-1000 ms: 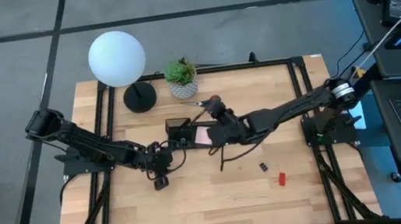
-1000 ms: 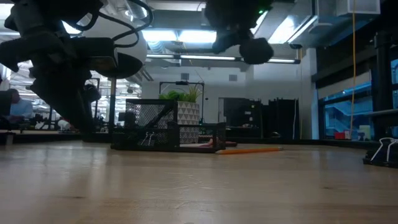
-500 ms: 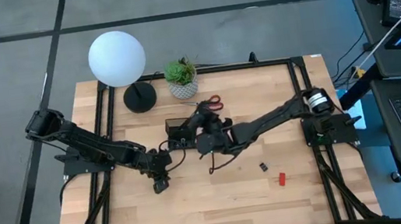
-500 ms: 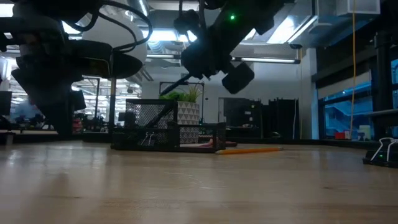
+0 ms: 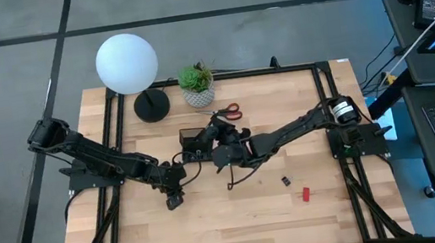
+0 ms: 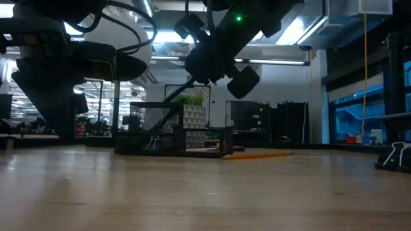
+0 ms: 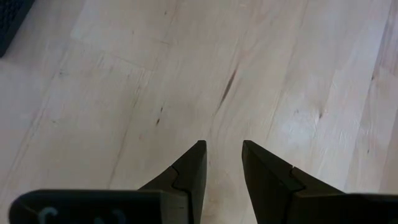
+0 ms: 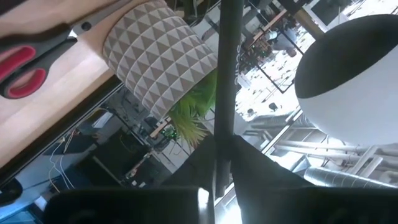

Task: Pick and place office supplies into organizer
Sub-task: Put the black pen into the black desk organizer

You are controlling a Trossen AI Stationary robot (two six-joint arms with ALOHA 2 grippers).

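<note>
The robot's right gripper will set the black pen down in the taller section of the black mesh organizer point(image 5: 192, 136).
My right gripper point(image 5: 217, 130) hangs over the black mesh organizer point(image 5: 194, 140), shut on a black pen point(image 6: 180, 90). The pen slants down toward the organizer's taller section point(image 6: 154, 119); I cannot tell if its tip touches the mesh. My left gripper point(image 5: 175, 200) stands open over bare wood point(image 7: 186, 74), nothing between its fingers. Red-handled scissors point(image 5: 231, 111) lie flat on the table behind the organizer. An orange pencil point(image 6: 257, 154) lies flat beside the organizer. A small black clip point(image 5: 286, 181) and a red block point(image 5: 305, 194) lie toward the near right. My right gripper pinches the pen's shaft point(image 8: 222, 127) between its two fingers. The pen runs on forward past the fingertips, along the fingers. It is lifted off the table and tilted, its free end point(image 6: 167, 99) lower, over the organizer.
A potted plant point(image 5: 196, 86) in a patterned pot point(image 8: 155, 50) and a lamp with a white globe point(image 5: 126, 63) on a round black base point(image 5: 151, 105) stand at the far edge behind the organizer. A binder clip point(image 6: 395, 157) sits at the right. Open wood lies along the near edge.
My right gripper has come down and gone toward the table's left, to the organizer, rolling as it went. The pen it holds now slants down at the organizer's taller section. It has kept almost still over the last half second. My left gripper has rolled a little in place.
</note>
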